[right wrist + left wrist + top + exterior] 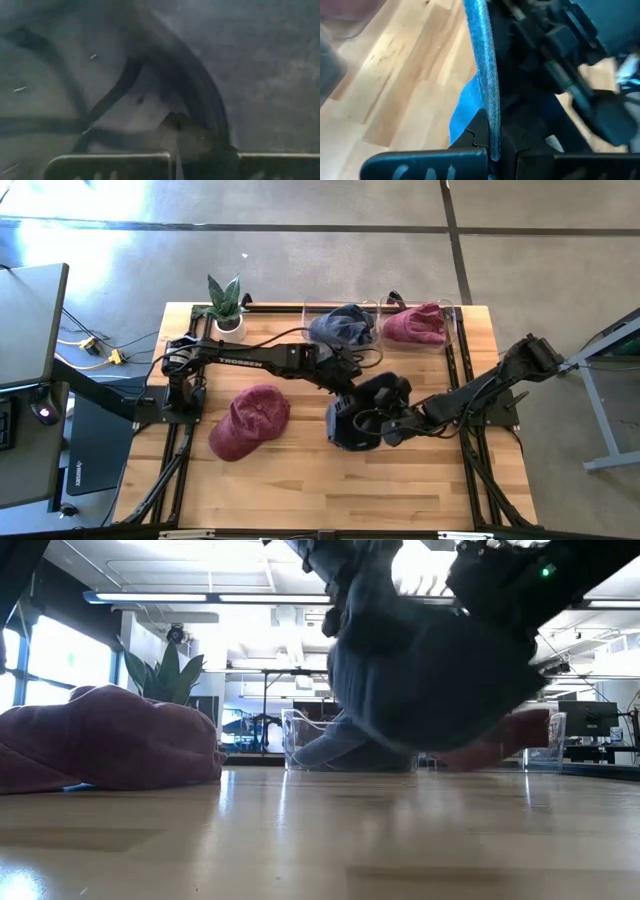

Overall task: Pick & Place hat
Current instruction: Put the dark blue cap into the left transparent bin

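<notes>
The edge of the hat's opening is in my left gripper and my right gripper is shut and empty inside the hat, so my right gripper needs to back out, open and take the brim's edge [487, 65].
A dark blue hat [362, 418] hangs over the middle of the table, between my two grippers. My left gripper [347, 386] reaches it from the table's left and is shut on the edge of its opening. My right gripper [386, 428] comes from the right and is shut and empty inside the hat. In the low view the hat [430, 670] hangs above the tabletop. A maroon hat [250, 420] rests on the wood to the left, crown up. My left gripper [490, 147] pinches the edge of the hat's opening [489, 100] between its two fingers, which lie across the edge. It comes from the table's left, slanting down. The hat is lifted clear of the table. My right gripper [176, 142] is shut with no cloth between its fingers, inside the hat [200, 85]. It comes from the table's right, slanting down. The hat hangs off the tabletop.
Two clear bins stand along the far edge, one with a blue hat [343, 326], the other with a maroon hat [416, 325]. A potted plant [226, 305] stands at the far left corner. Bare wood lies along the near edge [330, 490].
</notes>
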